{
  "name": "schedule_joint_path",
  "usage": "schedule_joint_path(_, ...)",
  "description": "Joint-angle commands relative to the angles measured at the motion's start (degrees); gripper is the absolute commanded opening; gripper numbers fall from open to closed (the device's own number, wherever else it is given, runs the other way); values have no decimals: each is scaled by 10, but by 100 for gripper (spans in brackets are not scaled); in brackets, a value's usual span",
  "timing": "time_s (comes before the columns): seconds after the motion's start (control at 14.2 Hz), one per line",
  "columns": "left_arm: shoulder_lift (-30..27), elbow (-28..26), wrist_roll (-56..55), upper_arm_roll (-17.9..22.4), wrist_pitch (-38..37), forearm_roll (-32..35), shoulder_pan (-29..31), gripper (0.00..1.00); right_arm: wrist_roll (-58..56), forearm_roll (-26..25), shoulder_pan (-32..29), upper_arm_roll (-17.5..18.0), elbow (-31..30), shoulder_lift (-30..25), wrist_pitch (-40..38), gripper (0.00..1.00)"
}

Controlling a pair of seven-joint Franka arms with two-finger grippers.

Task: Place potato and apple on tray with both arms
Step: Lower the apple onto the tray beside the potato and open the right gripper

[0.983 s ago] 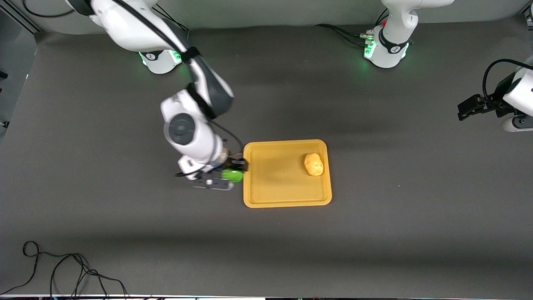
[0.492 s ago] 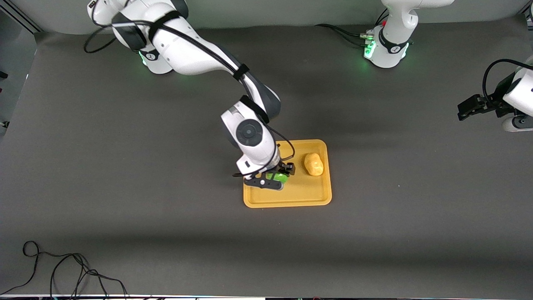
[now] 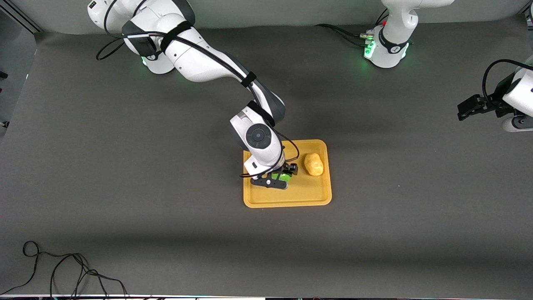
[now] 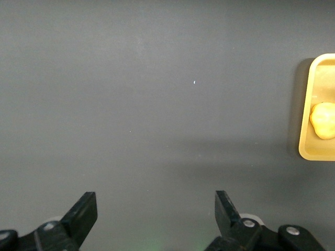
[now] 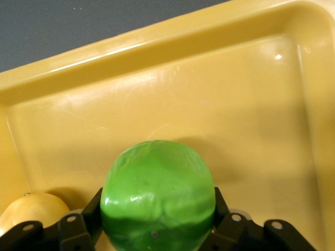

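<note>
My right gripper will release the green apple on the tray's bare bottom beside the yellow-tan potato (image 3: 275,175) (image 5: 196,191).
My right gripper (image 3: 280,176) is shut on the green apple (image 3: 281,177) and holds it just over the middle of the orange-yellow tray (image 3: 258,203). In the right wrist view the apple (image 5: 157,194) fills the space between the black fingers (image 5: 224,209), with the tray floor (image 5: 209,104) under it. The yellow-tan potato (image 3: 313,164) lies on the tray, toward the left arm's end; it also shows in the right wrist view (image 5: 31,209) and the left wrist view (image 4: 324,120). My left gripper (image 4: 155,214) is open and empty, held over bare table at the left arm's end, where the left arm (image 3: 512,100) waits.
A black cable (image 3: 62,271) lies coiled on the grey table near the front camera at the right arm's end. The two arm bases (image 3: 385,50) stand along the table edge farthest from the front camera.
My right arm has carried the apple from beside the tray's edge to over the tray's middle, closer to the potato. The left arm has not moved.
</note>
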Motion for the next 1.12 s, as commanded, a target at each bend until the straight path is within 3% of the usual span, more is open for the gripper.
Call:
schedule_joint_path(0.0,-12,-8,9,5,-2,-1,-5,100,24,-11,10,-8,11,7,-4,45)
schedule_joint_path(1.05,-12,-9,9,5,-3,-1,-5,100,23,-32,8,-9,-5,-5,-54,47)
